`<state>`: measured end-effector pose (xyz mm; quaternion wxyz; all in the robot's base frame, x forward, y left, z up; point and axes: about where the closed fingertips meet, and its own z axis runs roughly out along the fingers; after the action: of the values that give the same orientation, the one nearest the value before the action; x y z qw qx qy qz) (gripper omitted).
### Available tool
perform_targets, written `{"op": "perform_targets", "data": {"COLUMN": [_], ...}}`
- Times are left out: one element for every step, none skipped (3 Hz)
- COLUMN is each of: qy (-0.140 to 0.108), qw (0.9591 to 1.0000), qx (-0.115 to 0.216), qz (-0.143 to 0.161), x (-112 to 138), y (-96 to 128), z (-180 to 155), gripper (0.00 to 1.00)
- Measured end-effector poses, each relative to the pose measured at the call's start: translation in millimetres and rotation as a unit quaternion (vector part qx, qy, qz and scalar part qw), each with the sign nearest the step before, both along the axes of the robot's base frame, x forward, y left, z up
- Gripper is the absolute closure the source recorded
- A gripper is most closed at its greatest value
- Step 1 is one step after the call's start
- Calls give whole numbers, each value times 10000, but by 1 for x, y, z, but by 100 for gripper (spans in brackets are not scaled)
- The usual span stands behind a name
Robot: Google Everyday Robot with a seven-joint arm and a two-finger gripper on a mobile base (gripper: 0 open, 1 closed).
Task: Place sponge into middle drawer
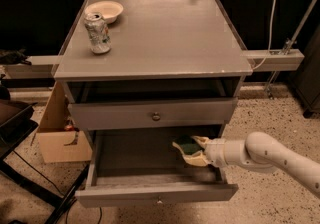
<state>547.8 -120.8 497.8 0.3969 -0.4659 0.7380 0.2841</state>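
Next, my gripper releases the sponge on the middle drawer's grey bottom [178,159], a little off its centre toward my arm.
The middle drawer [150,195] is pulled wide open at the bottom of the grey cabinet, its grey floor bare. My gripper [191,150] reaches in from the right on a white arm and is shut on the sponge [186,145], whose dark green top shows between the pale fingers. The sponge hangs over the drawer's right half, a little above the floor. The drawer's central knob [158,200] shows on its front.
Above it is a shut grey drawer front with a knob [156,116]. On the cabinet top stand a drink can [97,32] and a white bowl [104,10] at the back left. A cardboard box [56,133] sits on the floor to the left.
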Motion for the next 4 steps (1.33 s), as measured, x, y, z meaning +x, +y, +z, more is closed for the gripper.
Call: {"op": "perform_targets", "data": {"qy": [27, 121, 228, 228], "qw": [9995, 9966, 9948, 9948], "qx": [-260, -746, -947, -950], "qz": [191, 317, 292, 290], "x": [14, 15, 11, 11], "y": [27, 43, 40, 40], "z": [-39, -83, -104, -104], "gripper": [100, 100, 100, 81]}}
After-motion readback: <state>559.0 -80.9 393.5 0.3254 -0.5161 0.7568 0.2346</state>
